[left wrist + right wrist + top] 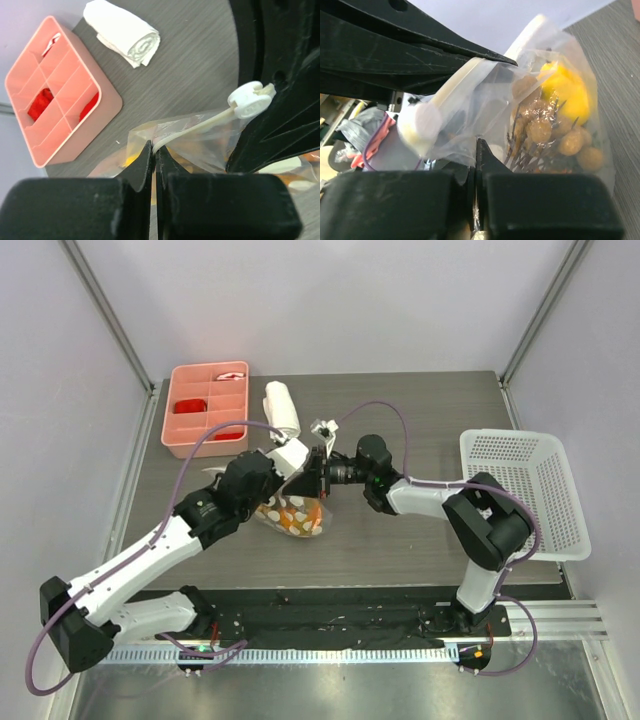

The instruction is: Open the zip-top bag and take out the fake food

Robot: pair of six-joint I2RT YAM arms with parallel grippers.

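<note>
My right gripper is holding clear plastic below the white slider. It should take the zip strip's end (270, 91) first, so that the slider is left for my left gripper to pull.
The clear zip-top bag (296, 516) is lifted off the table's middle, held between both grippers. My left gripper (154, 148) is shut on its white zip strip (200, 125). The white slider (250, 99) sits at the strip's end beside the right gripper's black body. My right gripper (479, 146) is shut on the bag's clear plastic just below the slider (422, 125). Inside the bag (545, 100) are a yellow fruit (567, 90) and a cluster of brown balls (545, 131). An orange piece (288, 522) shows through in the top view. The grippers meet above the bag, left (303, 468) and right (325, 476).
A pink compartment tray (207, 405) with red pieces stands at the back left. A rolled white towel (281, 408) lies beside it. A white mesh basket (530, 490) hangs over the table's right edge. Cables loop above both arms.
</note>
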